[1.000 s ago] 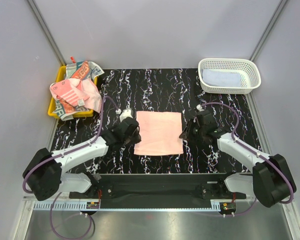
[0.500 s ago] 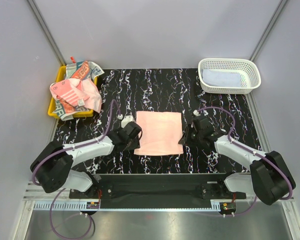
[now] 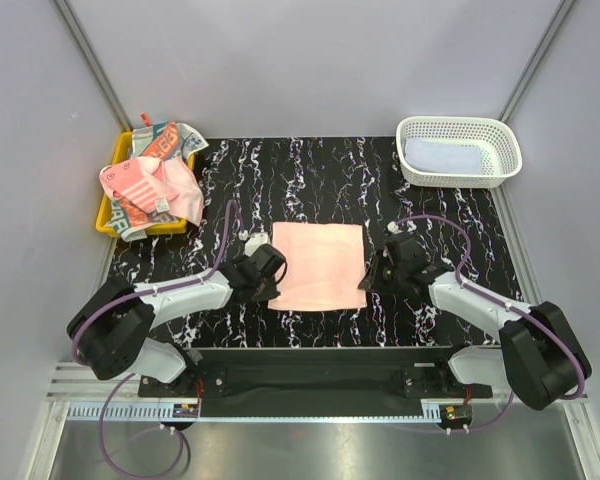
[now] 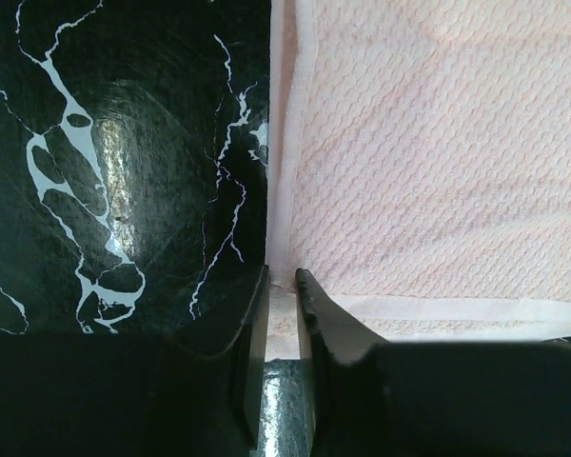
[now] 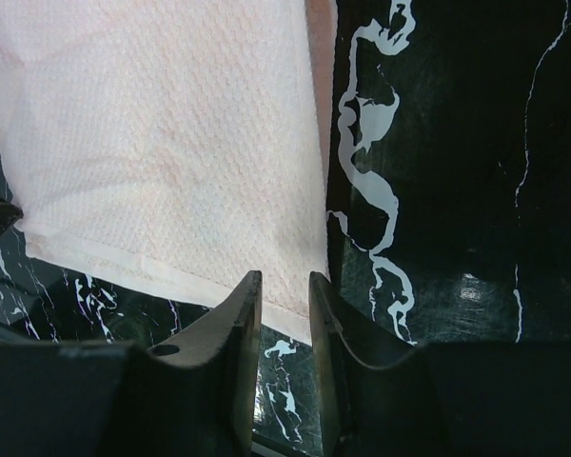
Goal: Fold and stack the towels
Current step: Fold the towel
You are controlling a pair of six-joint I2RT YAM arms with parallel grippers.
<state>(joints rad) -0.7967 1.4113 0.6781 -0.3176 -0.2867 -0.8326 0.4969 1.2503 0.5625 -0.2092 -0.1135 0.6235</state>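
Observation:
The near edge of the top layer stops short of the pink towel's bottom layer, so next my left gripper pinches only the top layer's corner (image 4: pixel 284 280) and lifts it.
A plain pink towel (image 3: pixel 318 265) lies flat in the middle of the black marbled table. My left gripper (image 3: pixel 271 290) is at the towel's near left corner. In the left wrist view its jaws (image 4: pixel 282 276) are nearly together, with the puckered pink towel (image 4: pixel 428 143) edge pinched between them. My right gripper (image 3: pixel 364 281) is at the near right corner. In the right wrist view its jaws (image 5: pixel 285 281) stand a little apart over the flat pink towel (image 5: pixel 162 143) corner, with the table showing through the gap. More towels (image 3: pixel 150 180) are heaped at the far left.
The heap of pink, striped and lettered towels sits in a yellow tray (image 3: pixel 104 215) at the far left. A white lattice basket (image 3: pixel 500 165) at the far right holds a pale blue towel (image 3: pixel 442 155). Grey walls close in the sides and back.
My left gripper has slid nearer along the towel's left edge to the near left corner. The right gripper has shifted slightly towards the near right corner. The towel lies as before.

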